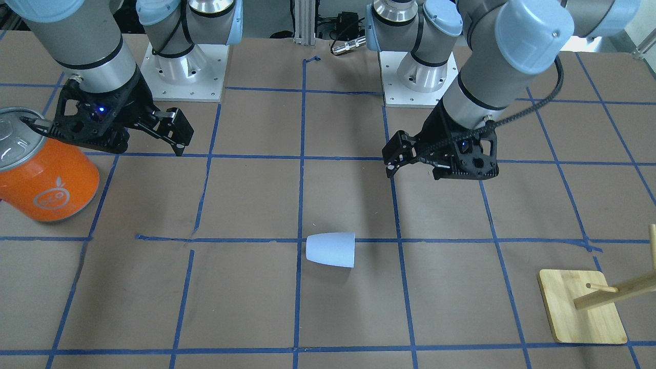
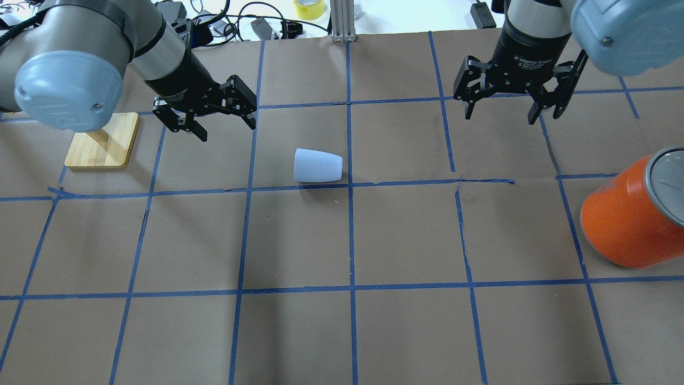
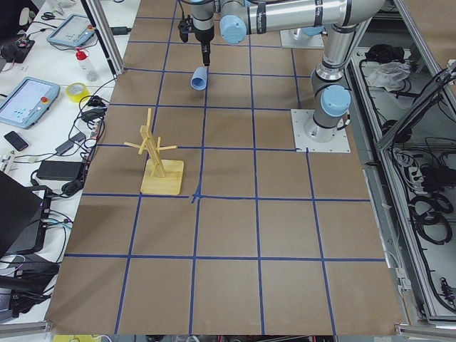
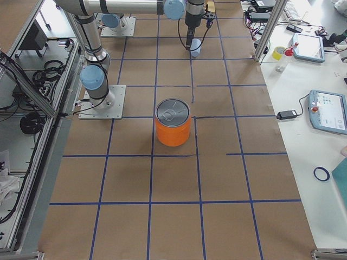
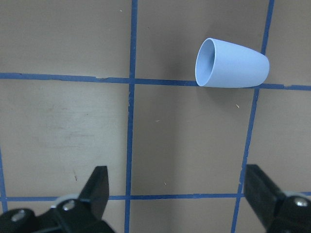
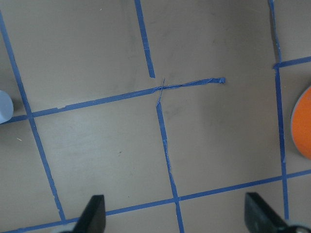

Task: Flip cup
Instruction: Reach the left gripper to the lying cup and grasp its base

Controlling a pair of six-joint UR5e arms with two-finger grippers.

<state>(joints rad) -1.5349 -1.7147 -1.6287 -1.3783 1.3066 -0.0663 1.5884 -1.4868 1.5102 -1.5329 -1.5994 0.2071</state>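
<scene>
I will close my left gripper on the upper part of the cup's rim (image 1: pixel 354 245) (image 5: pixel 215 60), with one finger inside the cup's opening.
The pale blue-white cup (image 2: pixel 318 166) lies on its side on the brown table, mouth toward the overhead view's left. It also shows in the front view (image 1: pixel 330 249) and the left wrist view (image 5: pixel 232 63). My left gripper (image 2: pixel 224 128) is open and empty, hovering above the table to the left of the cup and nearer the robot, apart from it; its fingers (image 5: pixel 99 182) frame the bottom of the wrist view. My right gripper (image 2: pixel 501 116) is open and empty, hovering far right of the cup. The cup's edge shows at the left of the right wrist view (image 6: pixel 5 107).
A large orange can (image 2: pixel 625 219) with a silver top (image 1: pixel 46 179) stands at the right edge, near the right arm. A wooden peg stand (image 2: pixel 104 141) on a square base sits at the left, under the left arm. Blue tape lines grid the table.
</scene>
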